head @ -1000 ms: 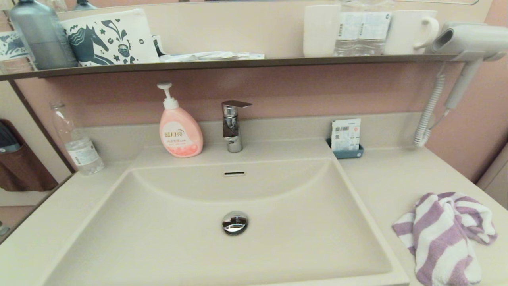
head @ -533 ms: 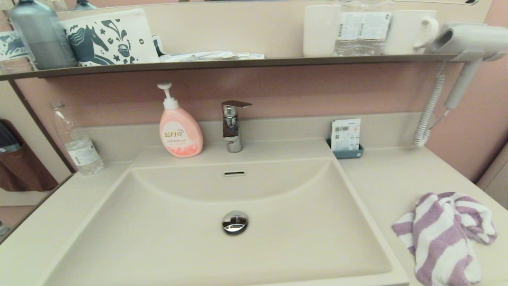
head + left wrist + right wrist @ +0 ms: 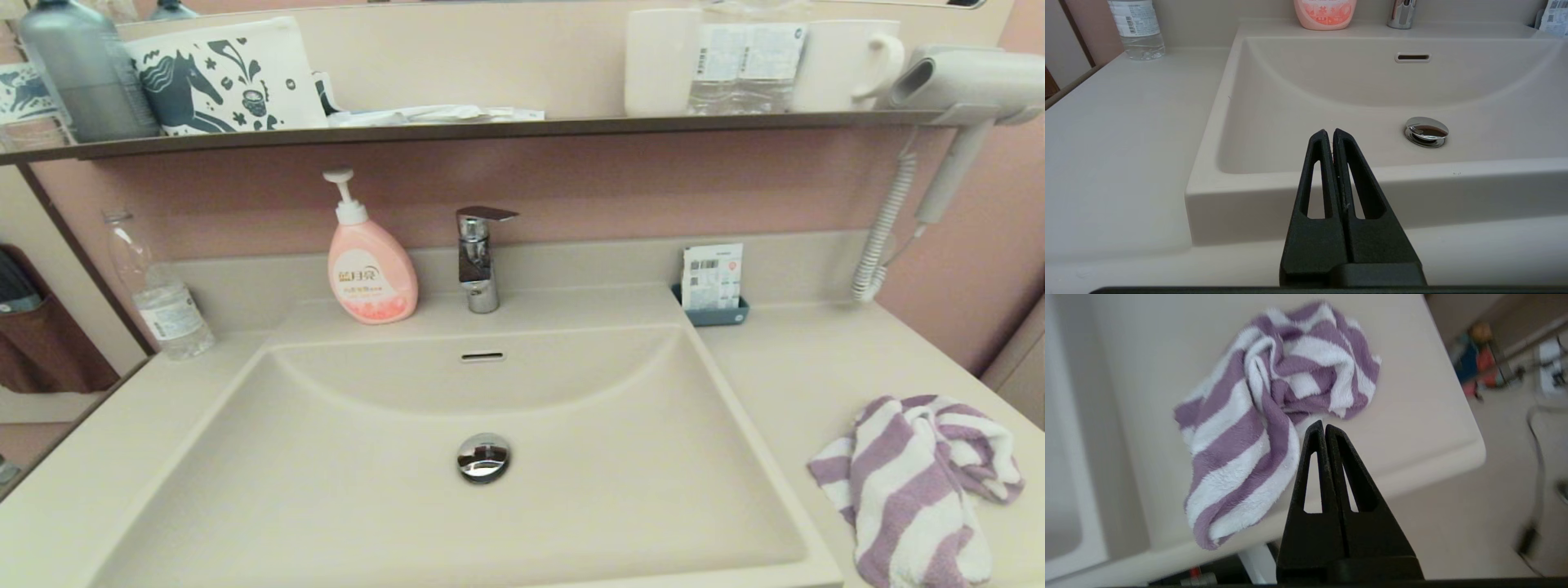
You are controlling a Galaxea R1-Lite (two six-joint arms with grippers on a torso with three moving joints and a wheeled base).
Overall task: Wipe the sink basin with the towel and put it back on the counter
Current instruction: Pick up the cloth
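Note:
I will next move my right gripper to the bunched middle folds (image 3: pixel 933 441) (image 3: pixel 1277 390) of the purple-and-white striped towel and close it there, gathering them between its fingers.
The purple-and-white striped towel (image 3: pixel 914 482) lies crumpled on the beige counter (image 3: pixel 800 367) to the right of the sink basin (image 3: pixel 343 490), near the front corner. The basin holds a chrome drain plug (image 3: pixel 483 456) and an overflow slot (image 3: pixel 482 357). Neither arm shows in the head view. My right gripper (image 3: pixel 1324 426) is shut and empty, hovering above the counter's front edge just short of the towel (image 3: pixel 1274 408). My left gripper (image 3: pixel 1329 132) is shut and empty, held in front of the basin's front rim (image 3: pixel 1412 171), left of the drain plug (image 3: pixel 1426 130).
A pink soap pump bottle (image 3: pixel 369 265) and chrome faucet (image 3: pixel 480 257) stand behind the basin. A clear water bottle (image 3: pixel 159 298) is at the back left, a small blue tray with packets (image 3: pixel 714 286) at the back right. A dark shelf (image 3: pixel 490 129) and a hairdryer (image 3: pixel 955 90) hang above.

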